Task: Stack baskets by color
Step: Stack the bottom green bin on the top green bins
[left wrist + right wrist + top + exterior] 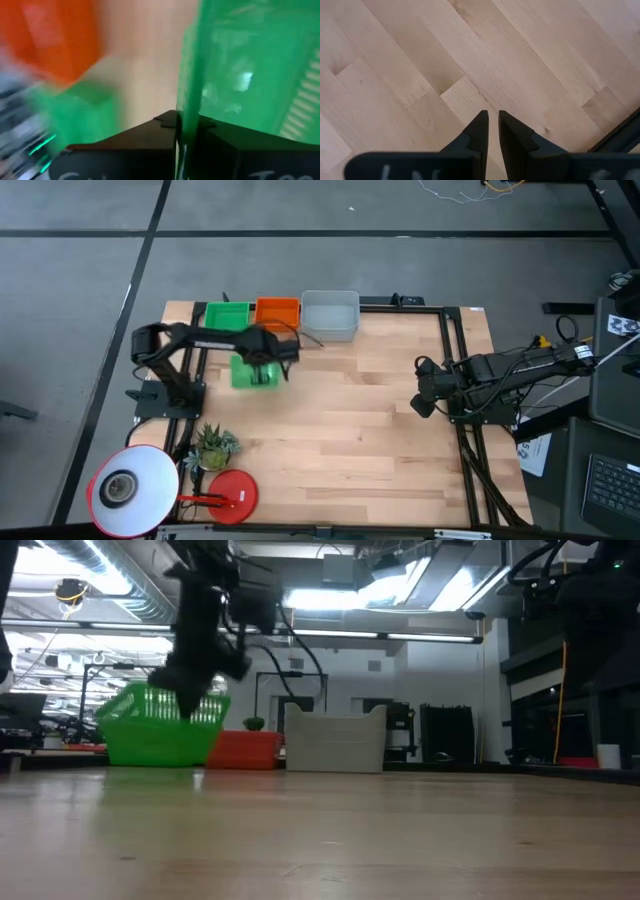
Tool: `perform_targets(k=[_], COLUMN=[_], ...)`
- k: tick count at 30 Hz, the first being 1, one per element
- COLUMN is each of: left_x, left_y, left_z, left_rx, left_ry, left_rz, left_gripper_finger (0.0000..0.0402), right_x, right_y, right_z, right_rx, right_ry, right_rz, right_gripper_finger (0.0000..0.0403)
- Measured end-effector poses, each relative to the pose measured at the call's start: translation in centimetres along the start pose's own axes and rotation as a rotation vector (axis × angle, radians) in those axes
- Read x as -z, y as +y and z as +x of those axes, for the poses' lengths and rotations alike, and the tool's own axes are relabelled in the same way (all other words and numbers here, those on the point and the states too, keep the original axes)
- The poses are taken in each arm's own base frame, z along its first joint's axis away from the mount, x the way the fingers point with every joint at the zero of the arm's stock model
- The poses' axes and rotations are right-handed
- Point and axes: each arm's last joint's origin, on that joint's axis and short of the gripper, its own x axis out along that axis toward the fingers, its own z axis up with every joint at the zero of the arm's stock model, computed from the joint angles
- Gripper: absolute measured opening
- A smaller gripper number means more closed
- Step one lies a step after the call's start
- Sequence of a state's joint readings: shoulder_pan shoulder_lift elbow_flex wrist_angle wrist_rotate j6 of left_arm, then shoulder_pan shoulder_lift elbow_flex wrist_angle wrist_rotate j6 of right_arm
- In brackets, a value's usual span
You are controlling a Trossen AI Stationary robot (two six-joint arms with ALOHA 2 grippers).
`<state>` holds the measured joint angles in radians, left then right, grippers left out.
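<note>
Next, I let go of the green basket with my left gripper inside the other green basket point(226, 318) point(77, 112) beside the red-orange basket.
Along the table's far edge stand a green basket point(227, 314), a red-orange basket point(277, 311) and a light grey basket point(330, 314), side by side. Nearer the table's middle is another green basket point(248, 373), with my left gripper point(268, 367) over its right part and shut on it. In the low view this green basket point(160, 710) shows a tilted rim under my left gripper point(186, 700). Whether its bottom is clear of the wood, I cannot tell. My right gripper point(491, 120) hovers over bare wood at the table's right, fingers almost together, holding nothing. My left gripper pinches a side wall point(188, 117) of the green basket between its two fingers, one finger inside the basket and one outside. The fingers come from above, slanting down. The basket's rim point(205, 712) stands tilted below the fingers.
A lamp with a white shade point(130, 488) and a round red base point(232, 492) stands at the near left corner, with a small potted plant point(212, 445) beside it. Black frame rails point(455, 360) run along the table's right side. Bare wood point(350, 430) fills the middle.
</note>
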<state>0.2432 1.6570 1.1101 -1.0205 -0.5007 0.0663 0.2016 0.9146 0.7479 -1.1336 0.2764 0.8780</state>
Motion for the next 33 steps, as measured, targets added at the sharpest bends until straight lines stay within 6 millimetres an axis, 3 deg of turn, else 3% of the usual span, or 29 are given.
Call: perform_targets(k=[4,7,11,14,20,33], left_x=[1.8,2.6,3.5,4.5,5.5,4.2], left_y=[4.5,8.0,12.5,14.6,15.6,15.5], left_z=[-1.8,-2.2,-1.2,0.1,1.8,4.8], left_rx=[-0.202,-0.244,-0.255,-0.266,-0.255,-0.346], left_ry=[0.065,0.100,0.158,0.234,0.341,0.508], left_rz=[-0.040,-0.062,-0.161,-0.221,-0.233,0.019], left_gripper_finger=[0.0000,0.0000,0.0000,0.0000,0.0000,0.0013], right_x=[0.0,-0.1,-0.1,-0.1,-0.1,-0.1], right_y=[0.0,0.1,0.0,0.1,0.1,0.1], right_z=[0.0,0.0,0.0,0.0,0.0,0.0], right_rx=[-0.002,-0.004,0.003,0.002,0.003,0.004], right_ry=[-0.002,-0.007,-0.018,-0.019,-0.021,-0.023], right_rz=[0.001,0.002,0.004,0.004,0.003,0.004], right_gripper_finger=[0.0044,0.0044,0.0044,0.0044,0.0044,0.0044])
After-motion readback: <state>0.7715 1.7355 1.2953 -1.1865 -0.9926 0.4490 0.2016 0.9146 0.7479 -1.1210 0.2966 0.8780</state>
